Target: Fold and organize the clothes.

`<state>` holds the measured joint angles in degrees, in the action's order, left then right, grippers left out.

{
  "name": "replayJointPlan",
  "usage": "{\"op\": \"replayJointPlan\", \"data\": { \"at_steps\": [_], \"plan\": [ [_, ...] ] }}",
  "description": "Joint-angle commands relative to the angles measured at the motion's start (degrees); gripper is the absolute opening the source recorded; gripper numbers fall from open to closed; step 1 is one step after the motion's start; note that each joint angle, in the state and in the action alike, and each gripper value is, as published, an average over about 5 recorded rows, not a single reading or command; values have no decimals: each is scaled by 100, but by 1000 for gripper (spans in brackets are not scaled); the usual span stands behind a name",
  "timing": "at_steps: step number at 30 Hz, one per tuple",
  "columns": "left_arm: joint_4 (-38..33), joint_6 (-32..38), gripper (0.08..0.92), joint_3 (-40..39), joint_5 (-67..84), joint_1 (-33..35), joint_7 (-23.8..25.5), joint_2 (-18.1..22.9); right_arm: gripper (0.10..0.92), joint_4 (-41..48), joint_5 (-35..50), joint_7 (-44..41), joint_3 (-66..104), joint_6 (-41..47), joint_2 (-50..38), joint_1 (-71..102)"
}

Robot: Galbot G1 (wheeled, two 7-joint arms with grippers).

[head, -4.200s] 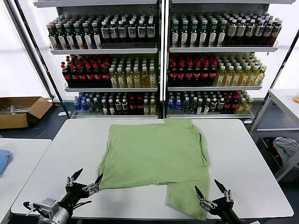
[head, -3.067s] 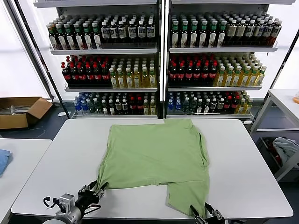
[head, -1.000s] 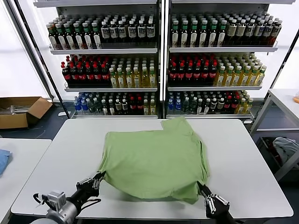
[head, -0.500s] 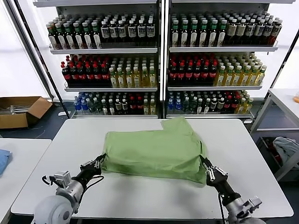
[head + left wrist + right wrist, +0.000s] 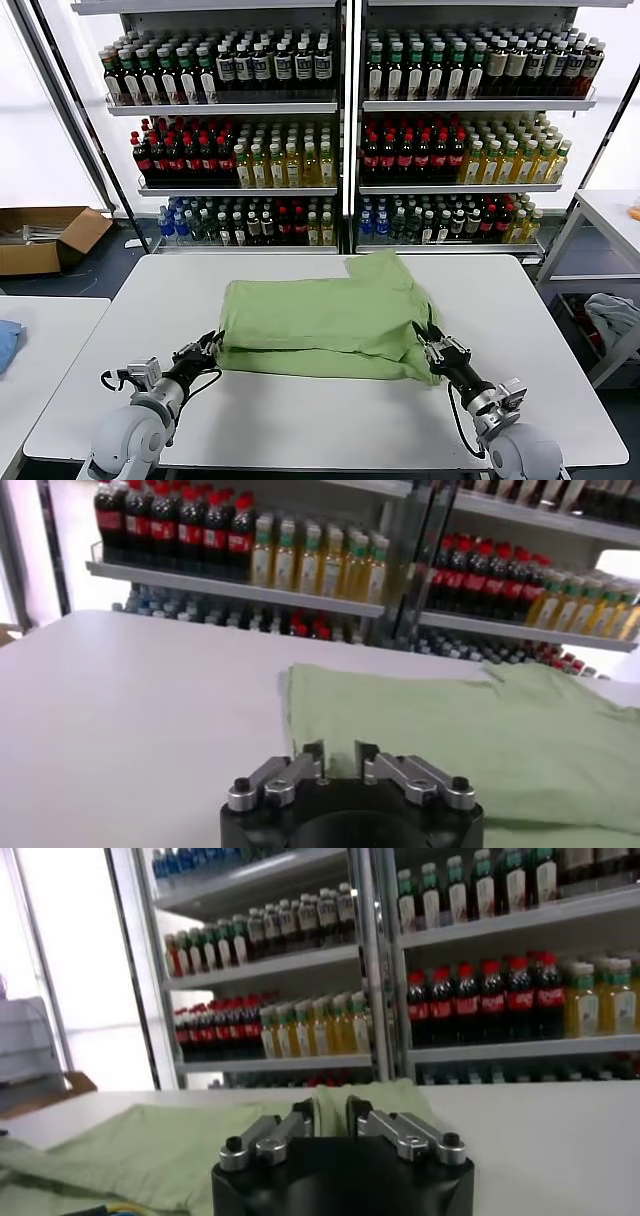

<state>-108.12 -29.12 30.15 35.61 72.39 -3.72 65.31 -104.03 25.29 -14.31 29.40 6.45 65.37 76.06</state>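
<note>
The shirt's sleeve lies at the table's far edge, so my left gripper will take the shirt's near corner (image 5: pixel 224 366) and draw the shirt closer before folding it.
One light green shirt (image 5: pixel 320 318) lies on the white table (image 5: pixel 320 425), folded over on itself into a wide band, plain side up, with a sleeve sticking out at the back. My left gripper (image 5: pixel 207 349) sits low at the shirt's left near corner; in the left wrist view the left gripper (image 5: pixel 338 752) is open, the shirt (image 5: pixel 480 730) lying just beyond its tips. My right gripper (image 5: pixel 432 352) is at the right near corner. In the right wrist view the right gripper (image 5: pixel 330 1110) stands open with a fold of the shirt (image 5: pixel 130 1148) still between its fingers.
Shelves of bottles (image 5: pixel 350 130) stand behind the table. A cardboard box (image 5: pixel 40 238) lies on the floor at the left. A second table with a blue cloth (image 5: pixel 5 345) is at the left edge. A bin with cloth (image 5: pixel 612 318) is at the right.
Both grippers carried the shirt's near edge away from me, folding the shirt into a narrower band. Their jaws, shut on the hem before, now stand apart.
</note>
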Motion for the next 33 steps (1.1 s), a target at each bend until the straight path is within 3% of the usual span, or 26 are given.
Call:
{"op": "replayJointPlan", "data": {
  "at_steps": [1,10,16,20,33],
  "plan": [
    [-308,-166,433,171,-50,329,-44,-17,555,-491,-510,319,175,390,-38,702],
    [62,-204,676,-24,-176,332,0,44,796,-827,-988,780,118,914,166,1144],
    [291,-169,802,-98,-133,156,154,22,795,-651,-856,928,-33,1090,185,951],
    [280,-155,732,-105,-97,149,275,-18,689,-646,-651,958,-35,1120,172,920],
    [317,-220,352,-175,-90,170,567,-124,317,-556,-564,930,-102,1142,152,832]
  ]
}}
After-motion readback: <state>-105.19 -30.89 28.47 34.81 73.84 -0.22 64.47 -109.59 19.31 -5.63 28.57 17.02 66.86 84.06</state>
